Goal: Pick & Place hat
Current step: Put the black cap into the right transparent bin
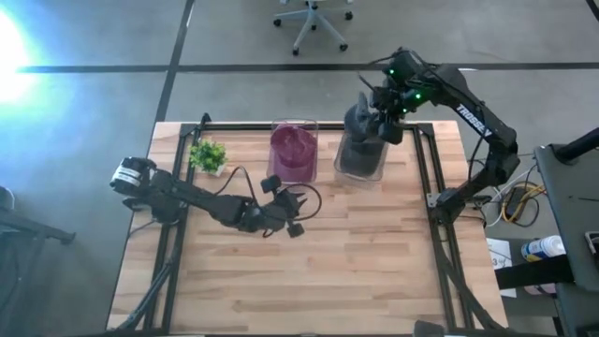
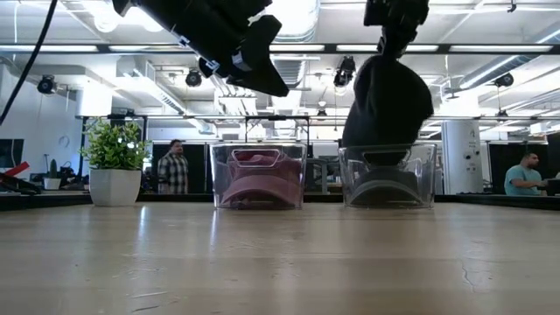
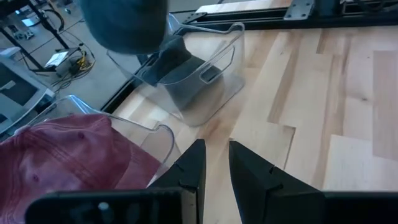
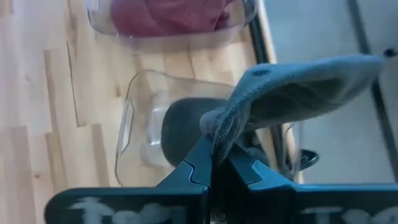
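Observation:
My right gripper needs to let go of the dark grey hat inside the clear bin (image 1: 364, 150) (image 4: 200, 129) next to the maroon hat's bin.
A dark grey hat (image 2: 385, 96) hangs from my right gripper (image 2: 398, 17) over the right clear bin (image 1: 360, 157), at the table's far edge. Its lower end dips inside the bin's rim (image 2: 388, 150). Another dark hat (image 4: 180, 130) lies in the bottom of this bin. A maroon hat (image 1: 294, 148) sits in the left clear bin (image 2: 259, 175). My left gripper (image 3: 216, 168) hovers above the table's middle, just near of the maroon bin, with a narrow gap between its fingers and nothing in them. My right gripper pinches a bunched fold of the grey hat's cloth (image 4: 219, 132) between its two fingers, coming from above and pointing down. The hat is lifted and hangs below the fingers, its crown button (image 4: 258, 73) showing and its lower end inside the bin.
A small potted plant (image 1: 208, 154) stands at the far left of the table. Black frame rails (image 1: 426, 178) run along the table's sides and far edge. Bare wood (image 1: 309, 271) fills the near half. People (image 2: 175, 166) stand in the room beyond.

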You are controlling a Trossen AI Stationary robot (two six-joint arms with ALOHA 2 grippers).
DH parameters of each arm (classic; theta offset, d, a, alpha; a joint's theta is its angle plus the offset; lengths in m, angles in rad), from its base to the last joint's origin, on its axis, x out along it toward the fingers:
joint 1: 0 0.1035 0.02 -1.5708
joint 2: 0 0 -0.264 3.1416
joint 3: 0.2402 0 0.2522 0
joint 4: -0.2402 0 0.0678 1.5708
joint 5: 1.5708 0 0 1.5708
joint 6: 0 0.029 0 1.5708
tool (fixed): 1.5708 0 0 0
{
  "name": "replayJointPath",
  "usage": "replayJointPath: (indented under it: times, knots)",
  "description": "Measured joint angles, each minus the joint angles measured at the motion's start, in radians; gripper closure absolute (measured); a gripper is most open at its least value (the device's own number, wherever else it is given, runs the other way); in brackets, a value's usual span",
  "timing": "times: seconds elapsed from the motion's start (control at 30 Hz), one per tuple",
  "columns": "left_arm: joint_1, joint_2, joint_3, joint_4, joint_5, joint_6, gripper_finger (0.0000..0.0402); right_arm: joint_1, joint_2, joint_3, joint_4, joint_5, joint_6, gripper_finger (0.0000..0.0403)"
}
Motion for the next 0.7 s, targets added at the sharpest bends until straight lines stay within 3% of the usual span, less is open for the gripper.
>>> replayJointPath:
  times: [0.23, 0.7]
  knots:
    - [0.000, 0.000, -0.002, -0.001, 0.001, -0.005, 0.0337, 0.001, 0.002, -0.076, -0.016, -0.043, 0.002, 0.0394]
    - [0.000, 0.000, -0.003, -0.001, 0.001, -0.010, 0.0337, 0.004, -0.049, -0.045, -0.078, -0.071, 0.042, 0.0394]
